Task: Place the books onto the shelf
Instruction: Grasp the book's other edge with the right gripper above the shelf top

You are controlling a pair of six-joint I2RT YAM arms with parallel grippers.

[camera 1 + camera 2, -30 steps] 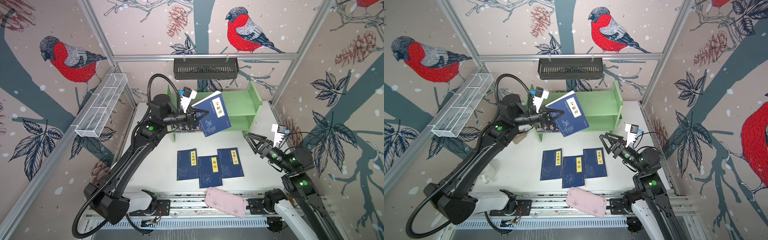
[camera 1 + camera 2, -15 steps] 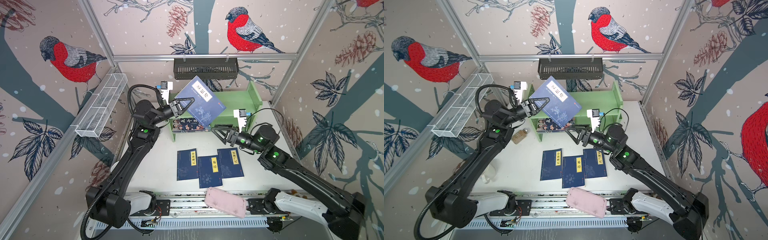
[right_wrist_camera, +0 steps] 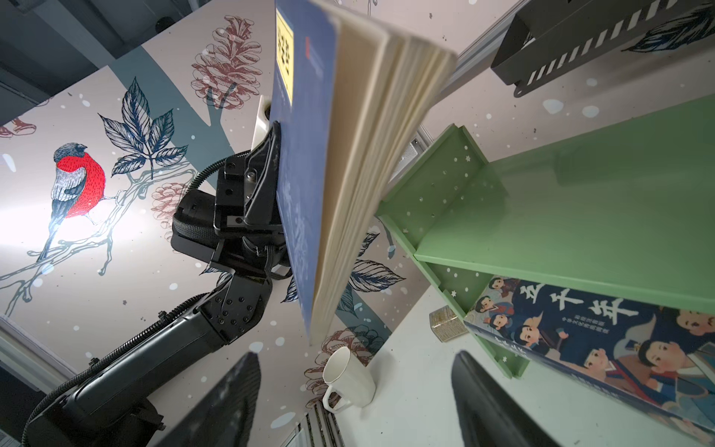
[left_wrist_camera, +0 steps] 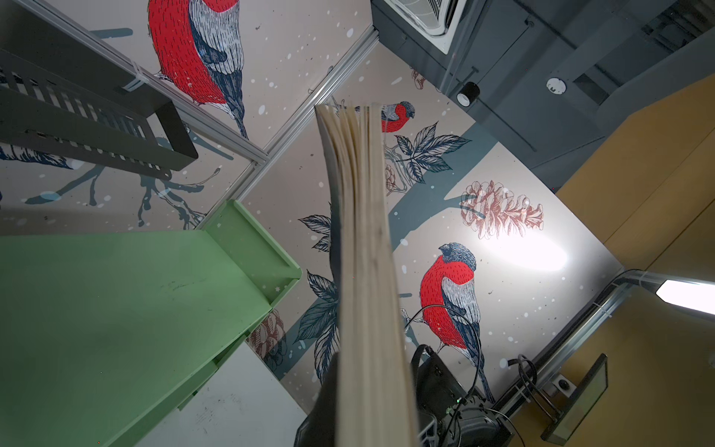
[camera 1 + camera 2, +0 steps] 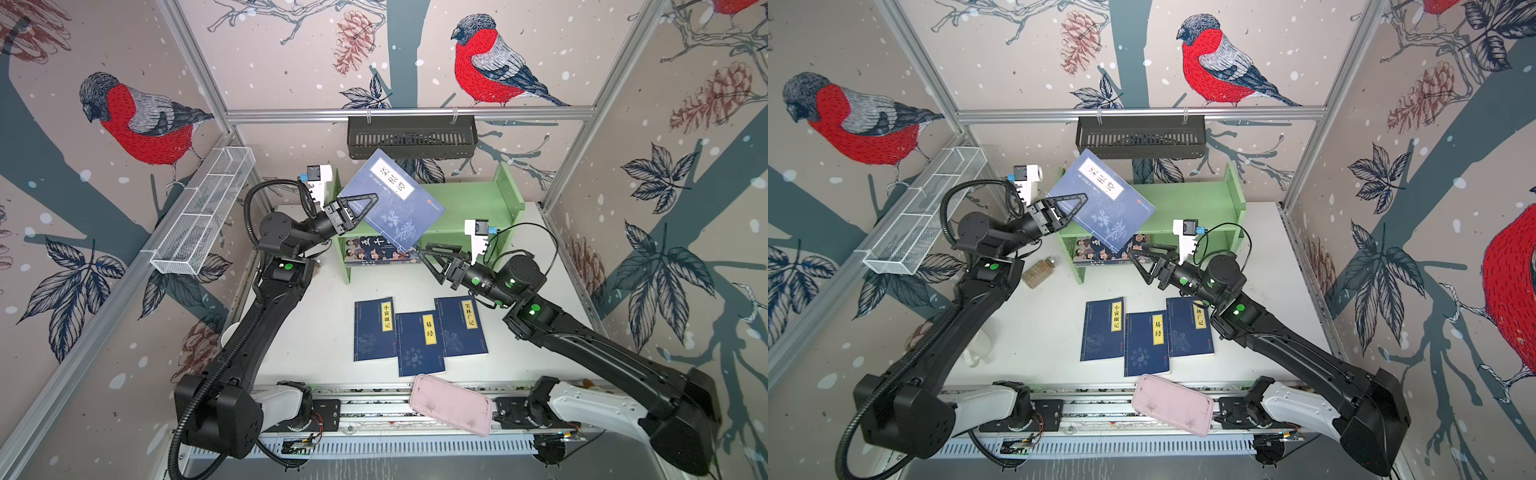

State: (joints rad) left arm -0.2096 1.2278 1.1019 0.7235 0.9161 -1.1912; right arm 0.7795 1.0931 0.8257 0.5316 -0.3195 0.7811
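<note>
I will level the navy-blue book that hangs tilted from my left gripper and take its lower corner (image 5: pixel 404 244) with my right gripper before I shelve it.
My left gripper (image 5: pixel 372 198) is shut on a navy-blue book (image 5: pixel 390 203) with a pale title label. It holds the book tilted in the air over the left end of the light green shelf (image 5: pixel 469 199). The book's page edge (image 4: pixel 363 271) fills the middle of the left wrist view. My right gripper (image 5: pixel 423 249) stands open just below the book's lower corner, in front of the shelf, holding nothing. A larger cartoon-covered book (image 5: pixel 374 251) lies on the lower tier. Three navy books (image 5: pixel 374 328) (image 5: pixel 419 345) (image 5: pixel 461 326) lie flat on the table.
A black slotted basket (image 5: pixel 411 137) hangs on the back wall above the shelf. A white wire basket (image 5: pixel 203 216) is on the left wall. A pink tray (image 5: pixel 451 405) sits at the front edge. A white mug (image 5: pixel 978 349) and a small jar (image 5: pixel 1038 272) stand left of the shelf.
The left arm drew back left and lifted the book, tilting it over the shelf's left end. The right arm swung in from the right to just under the book, still open.
</note>
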